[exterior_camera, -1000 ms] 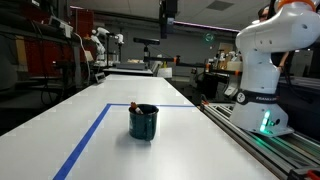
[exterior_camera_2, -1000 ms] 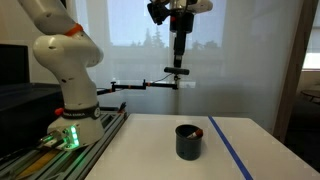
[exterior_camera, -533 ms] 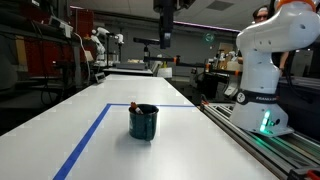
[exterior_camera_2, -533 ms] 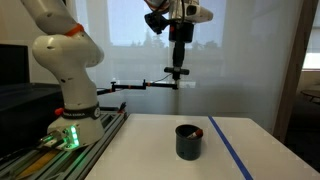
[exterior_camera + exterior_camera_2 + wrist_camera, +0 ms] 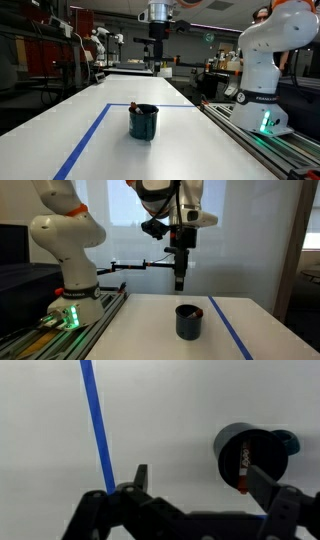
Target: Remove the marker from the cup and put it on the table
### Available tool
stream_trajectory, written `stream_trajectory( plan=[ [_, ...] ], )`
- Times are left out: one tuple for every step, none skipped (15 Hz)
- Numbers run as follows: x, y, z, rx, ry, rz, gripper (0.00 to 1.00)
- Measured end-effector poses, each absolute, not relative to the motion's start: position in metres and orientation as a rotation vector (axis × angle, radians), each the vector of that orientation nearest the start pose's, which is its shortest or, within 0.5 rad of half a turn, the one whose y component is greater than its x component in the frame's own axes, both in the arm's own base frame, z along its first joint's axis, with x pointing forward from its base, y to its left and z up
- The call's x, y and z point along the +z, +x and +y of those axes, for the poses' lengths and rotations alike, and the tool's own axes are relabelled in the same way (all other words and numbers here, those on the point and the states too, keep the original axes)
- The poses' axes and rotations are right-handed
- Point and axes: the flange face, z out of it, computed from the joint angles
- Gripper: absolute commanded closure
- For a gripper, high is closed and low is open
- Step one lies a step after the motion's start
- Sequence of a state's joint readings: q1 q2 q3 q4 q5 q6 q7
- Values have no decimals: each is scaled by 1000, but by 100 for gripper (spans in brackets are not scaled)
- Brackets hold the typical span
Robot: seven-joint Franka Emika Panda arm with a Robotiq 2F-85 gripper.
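Next, my gripper closes on the red-orange end (image 5: 133,106) (image 5: 243,486) of the marker, where it sticks out over the dark teal cup's rim.
The dark teal cup (image 5: 143,122) stands upright on the white table (image 5: 200,140), just beside the blue tape line (image 5: 90,135). It also shows in the other exterior view (image 5: 189,321) and at the right of the wrist view (image 5: 232,442). The marker (image 5: 242,466) leans inside the cup, and its red-orange end pokes over the rim (image 5: 133,103) (image 5: 199,311). My gripper (image 5: 180,282) hangs above the table, a little short of the cup. In the wrist view the gripper (image 5: 200,480) is open and empty, and its right finger (image 5: 262,482) overlaps the cup's edge.
The white robot base (image 5: 265,60) (image 5: 65,250) stands on a grey rail (image 5: 270,145) along one side of the table. The blue tape line (image 5: 97,420) runs up the wrist view. Lab benches and equipment fill the background (image 5: 60,50).
The gripper has come down from the top of the exterior views towards the table, mostly straight down. The cup and the marker have not moved.
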State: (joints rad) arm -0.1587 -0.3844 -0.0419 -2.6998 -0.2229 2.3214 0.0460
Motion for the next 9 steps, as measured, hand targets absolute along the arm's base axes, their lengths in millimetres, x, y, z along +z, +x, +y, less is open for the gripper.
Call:
stream_trajectory(
  plan=[
    [343, 379, -79, -3, -3283, 160, 0],
    [337, 381, -78, -15, -3280, 164, 0],
    [330, 383, -77, -21, -3274, 161, 0],
    [326, 384, -77, -7, -3273, 158, 0],
    [324, 384, -77, -1, -3272, 158, 0],
    [325, 384, -77, -3, -3273, 158, 0],
    [325, 385, -77, -5, -3273, 159, 0],
    [325, 385, -77, -4, -3273, 158, 0],
    [325, 385, -77, -3, -3274, 156, 0]
  ],
)
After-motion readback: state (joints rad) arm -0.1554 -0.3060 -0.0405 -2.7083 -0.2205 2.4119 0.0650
